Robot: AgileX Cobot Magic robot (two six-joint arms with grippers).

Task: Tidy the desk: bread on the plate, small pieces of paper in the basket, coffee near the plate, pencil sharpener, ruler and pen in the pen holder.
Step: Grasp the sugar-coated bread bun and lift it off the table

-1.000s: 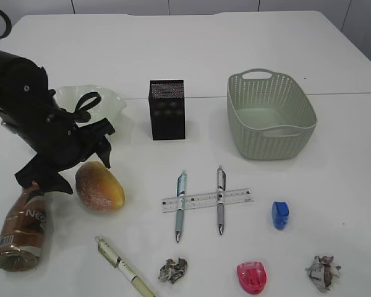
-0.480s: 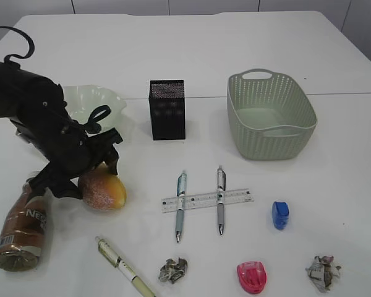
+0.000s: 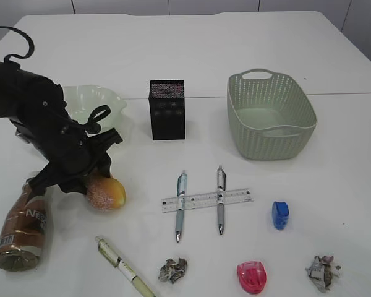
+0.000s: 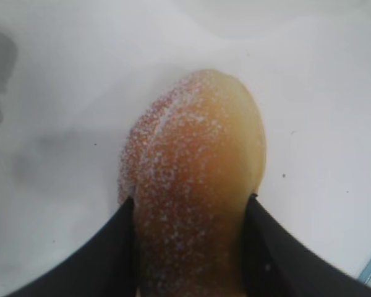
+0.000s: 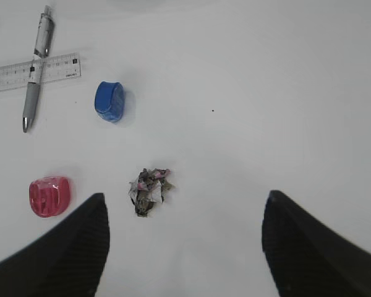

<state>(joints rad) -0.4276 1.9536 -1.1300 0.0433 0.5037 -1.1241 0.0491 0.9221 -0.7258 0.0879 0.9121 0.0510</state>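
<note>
The bread is in my left gripper. It will be let go on the green plate's half point(image 3: 54, 119) away from the black pen holder.
The sugar-speckled bread point(image 3: 109, 193) lies on the white desk point(image 3: 334, 173) at the left, and my left gripper point(image 3: 89, 178) is down over it. In the left wrist view both black fingers press the flanks of the bread point(image 4: 191, 179), so the left gripper point(image 4: 188, 207) is shut on it. The wavy green plate point(image 3: 111, 99) stands just behind the arm. The coffee point(image 3: 21, 226) lies on its side at front left. My right gripper point(image 5: 185, 210) hangs open over bare desk beside a crumpled paper point(image 5: 149, 190).
The black pen holder point(image 3: 167, 110) and green basket point(image 3: 300, 102) stand at the back. The ruler point(image 3: 207, 200) lies under two pens point(image 3: 180, 204) point(image 3: 220, 199); a third pen point(image 3: 125, 267) lies in front. Blue point(image 3: 280, 215) and pink point(image 3: 251, 276) sharpeners and paper scraps point(image 3: 173, 270) point(image 3: 323, 272) sit near the front edge.
My left arm came down on the bread and closed its fingers against both sides. The right gripper stayed as it was.
</note>
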